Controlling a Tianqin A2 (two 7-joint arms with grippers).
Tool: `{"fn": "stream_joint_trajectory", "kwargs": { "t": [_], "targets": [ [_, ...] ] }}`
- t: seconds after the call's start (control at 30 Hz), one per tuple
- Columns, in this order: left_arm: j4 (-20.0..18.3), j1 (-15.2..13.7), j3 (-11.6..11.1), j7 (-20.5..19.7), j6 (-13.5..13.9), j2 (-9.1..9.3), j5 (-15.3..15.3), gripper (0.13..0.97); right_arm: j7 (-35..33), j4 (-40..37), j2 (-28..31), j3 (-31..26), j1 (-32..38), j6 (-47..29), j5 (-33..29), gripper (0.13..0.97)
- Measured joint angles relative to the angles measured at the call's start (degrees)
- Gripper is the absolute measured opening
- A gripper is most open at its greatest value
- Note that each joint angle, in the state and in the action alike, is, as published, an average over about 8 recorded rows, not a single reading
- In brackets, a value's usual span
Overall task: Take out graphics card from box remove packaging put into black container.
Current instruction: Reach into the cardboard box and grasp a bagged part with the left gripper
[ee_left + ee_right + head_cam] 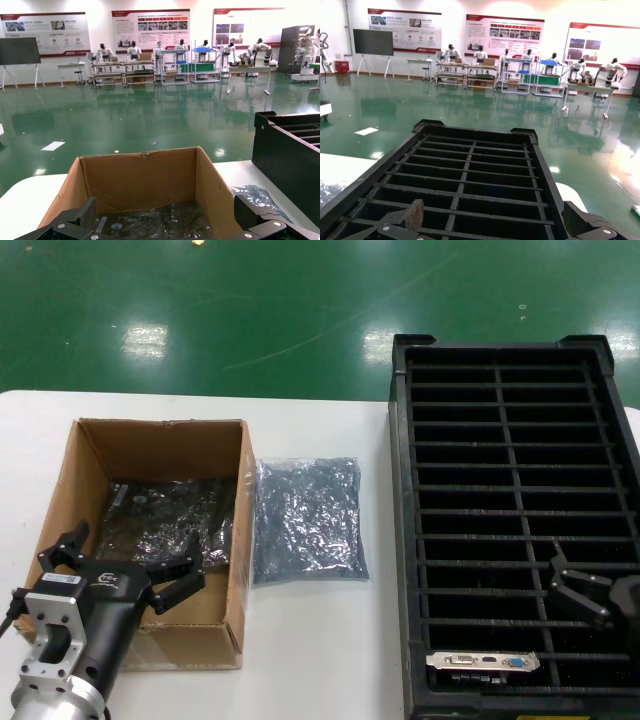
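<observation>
The robot's left gripper should next reach into the cardboard box and close on the anti-static bag's end (128,508) (114,227) that is farthest from the empty grey-blue bag.
The brown cardboard box (95,445) stands open at the table's left. In it lies a dark graphics card inside its crinkly anti-static bag (160,520), which also shows in the left wrist view (192,216). My left gripper (130,558) is open and empty, low over the box's near part, jaws spread wide above the bagged card (167,222). The black container (400,540) stands at the right. My right gripper (565,585) is open and empty above its near slots (492,220).
An empty grey-blue bag (305,520) lies flat on the table between the box and the crate. A second card with a silver bracket (483,661) stands in the crate's nearest left slot. The box's right wall (220,195) is close to my left gripper's finger.
</observation>
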Motion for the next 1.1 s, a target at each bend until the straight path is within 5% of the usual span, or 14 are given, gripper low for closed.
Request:
{"fn": "stream_joint_trajectory", "kwargs": {
  "t": [0.4, 0.5, 0.63, 0.83, 1.1],
  "targets": [
    [-0.1, 0.0, 0.3, -0.1, -0.1, -0.58, -0.1, 0.966, 0.0, 0.0, 0.0, 0.0, 0.0, 0.0, 0.0, 0.966],
    [-0.3, -0.4, 1.4, -0.1, -0.5, -2.65, -0.3, 0.966, 0.0, 0.0, 0.0, 0.0, 0.0, 0.0, 0.0, 0.966],
    [-0.2, -2.5, 4.0, 0.7, -0.1, -8.33, 0.6, 0.966, 0.0, 0.0, 0.0, 0.0, 0.0, 0.0, 0.0, 0.966],
    [6.5, -11.7, 8.6, 6.8, 8.3, -16.54, 6.8, 0.966, 0.0, 0.0, 0.0, 0.0, 0.0, 0.0, 0.0, 0.966],
    [23.9, -29.2, 15.6, 13.8, 21.6, -19.66, 20.4, 0.966, 0.0, 0.0, 0.0, 0.0, 0.0, 0.0, 0.0, 0.966]
  ]
}}
